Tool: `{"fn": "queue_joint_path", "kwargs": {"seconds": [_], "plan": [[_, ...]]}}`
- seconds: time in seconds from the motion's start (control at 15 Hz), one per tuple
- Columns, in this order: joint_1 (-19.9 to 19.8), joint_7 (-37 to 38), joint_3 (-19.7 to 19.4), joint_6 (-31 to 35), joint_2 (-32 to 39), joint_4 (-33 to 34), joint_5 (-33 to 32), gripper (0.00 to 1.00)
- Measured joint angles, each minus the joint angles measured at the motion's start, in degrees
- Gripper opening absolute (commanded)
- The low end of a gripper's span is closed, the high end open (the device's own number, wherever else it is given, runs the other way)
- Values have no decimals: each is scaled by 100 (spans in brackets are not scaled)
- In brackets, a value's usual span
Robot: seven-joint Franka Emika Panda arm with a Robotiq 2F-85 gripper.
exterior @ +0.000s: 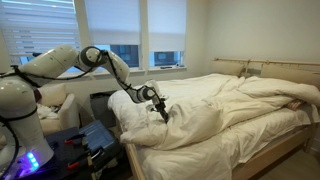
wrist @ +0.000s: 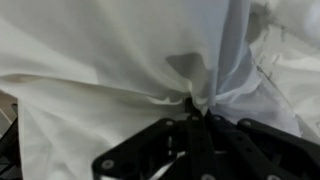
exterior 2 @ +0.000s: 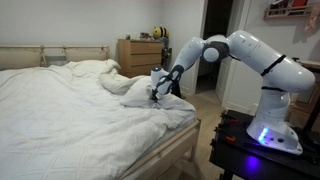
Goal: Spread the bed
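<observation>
My gripper is to let go of the duvet fold over the near edge of the bed at its foot end [exterior: 184, 155]. The fold is slightly lifted near the corner now.
The bed [exterior: 275, 150] has a pale wooden frame and headboard [exterior: 285, 68], white sheets and a bulky white duvet [exterior: 215, 110] bunched up over it. It also shows in an exterior view [exterior 2: 70, 125]. My gripper [exterior: 160, 108] is at the foot corner of the bed, shut on a pinched fold of the duvet [wrist: 195, 95]. In the wrist view the black fingers [wrist: 197, 108] close together on the gathered white cloth. In an exterior view the gripper [exterior 2: 158, 92] holds the duvet edge slightly lifted near the corner.
A small white armchair [exterior: 58, 108] stands by the windows behind the arm. A wooden dresser [exterior 2: 138, 55] stands against the far wall beside a dark doorway [exterior 2: 218, 45]. The robot base [exterior 2: 272, 135] stands on a black cart next to the bed's foot.
</observation>
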Motion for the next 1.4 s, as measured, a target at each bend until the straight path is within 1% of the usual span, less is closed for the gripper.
{"fn": "queue_joint_path", "kwargs": {"seconds": [0.33,0.53,0.8,1.0,1.4], "plan": [[-90,304,-195,60,-117,-6,135,1],[-370,316,-288,110,-347,-64,277,1],[-971,248,-287,247,-745,-141,345,1],[-1470,-55,-199,409,-1043,-243,511,1],[-2599,-1071,334,454,-1498,-491,1002,1]]}}
